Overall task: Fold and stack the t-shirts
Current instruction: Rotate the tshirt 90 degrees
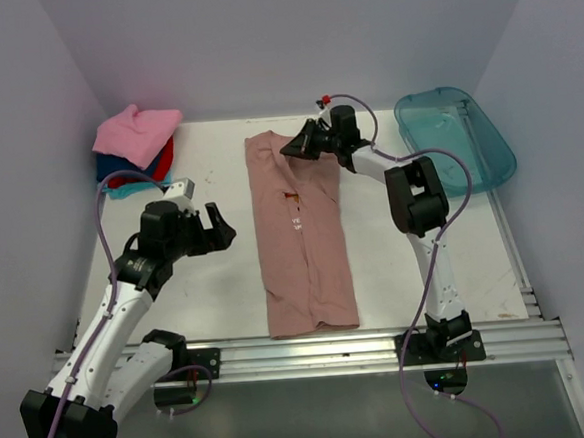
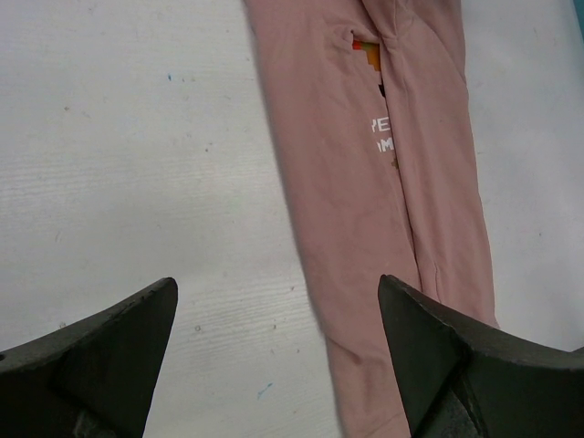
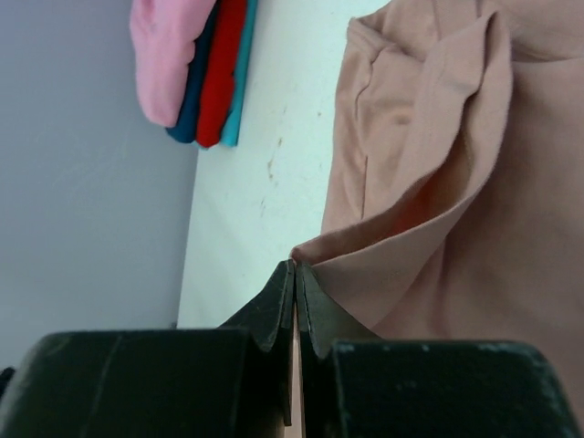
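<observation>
My left gripper will grab the near hem corner (image 1: 274,332) of the dusty pink-brown t-shirt, on the side toward the stack of folded t-shirts.
A dusty pink-brown t-shirt (image 1: 301,238) lies lengthwise down the middle of the table, its sides folded in, part of the chest print (image 2: 376,91) showing. My right gripper (image 1: 293,146) is at the shirt's far end, shut on a pinch of its fabric (image 3: 383,246), which it lifts into a ridge. My left gripper (image 1: 216,229) hovers open just left of the shirt's long edge (image 2: 310,265), its fingers (image 2: 429,347) spread wide with nothing between them. A stack of folded t-shirts (image 1: 136,145), pink over red, blue and teal, sits at the far left corner.
A translucent teal tub (image 1: 455,137) stands at the far right of the table. White walls close in on the left, back and right. A metal rail (image 1: 361,344) runs along the near edge by the arm bases.
</observation>
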